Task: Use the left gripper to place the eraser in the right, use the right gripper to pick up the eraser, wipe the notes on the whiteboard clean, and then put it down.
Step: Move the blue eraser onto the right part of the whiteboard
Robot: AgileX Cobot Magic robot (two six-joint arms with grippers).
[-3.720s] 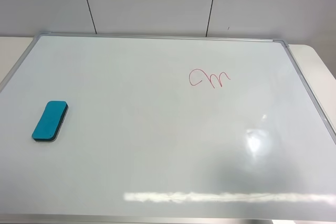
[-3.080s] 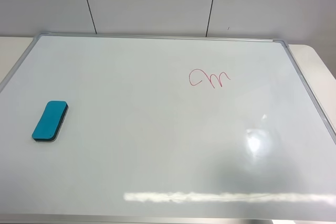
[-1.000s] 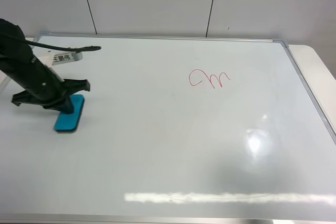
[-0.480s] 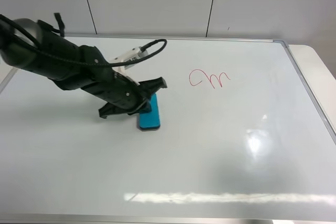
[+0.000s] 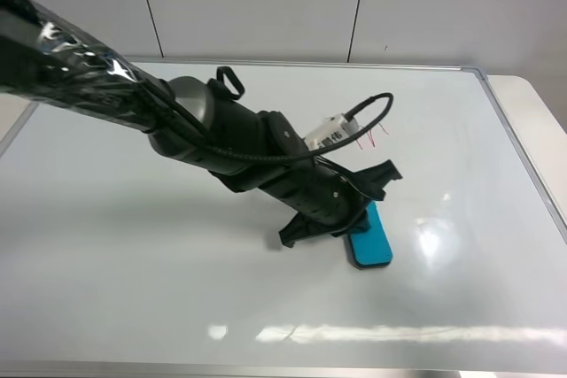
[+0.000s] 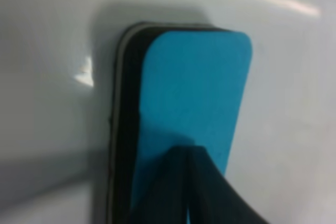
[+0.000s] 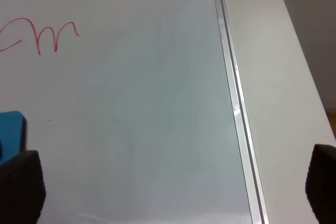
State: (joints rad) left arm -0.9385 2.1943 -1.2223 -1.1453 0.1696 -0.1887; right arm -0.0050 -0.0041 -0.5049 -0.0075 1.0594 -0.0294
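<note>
The robot's left gripper needs to slide the teal eraser along the board to the bright glare patch of the whiteboard [image 5: 437,243].
My left gripper [image 5: 356,224], on the thick wrapped arm, reaches across to the right half of the whiteboard [image 5: 177,307]. It is shut and pressing on top of the teal eraser [image 5: 372,241], which sits low at the board's surface. In the left wrist view the eraser [image 6: 197,87] fills the frame, with the dark fingers [image 6: 173,192] over its near end. The red notes [image 5: 369,135] are mostly hidden behind the arm. The right wrist view shows the notes [image 7: 39,32], a corner of the eraser [image 7: 11,129] and my right gripper [image 7: 170,190], open and empty with its fingertips [image 7: 18,187] wide apart.
The board's silver frame [image 7: 232,98] runs along the right side, with the pale table [image 7: 283,77] beyond it. A white panelled wall [image 5: 266,6] stands behind the board. A white tag and a looped black cable [image 5: 376,104] stick up from the left arm.
The left arm came in from the left, pressed on the eraser at the board's left side and slid it rightward to below the notes. The arm now covers most of the notes.
</note>
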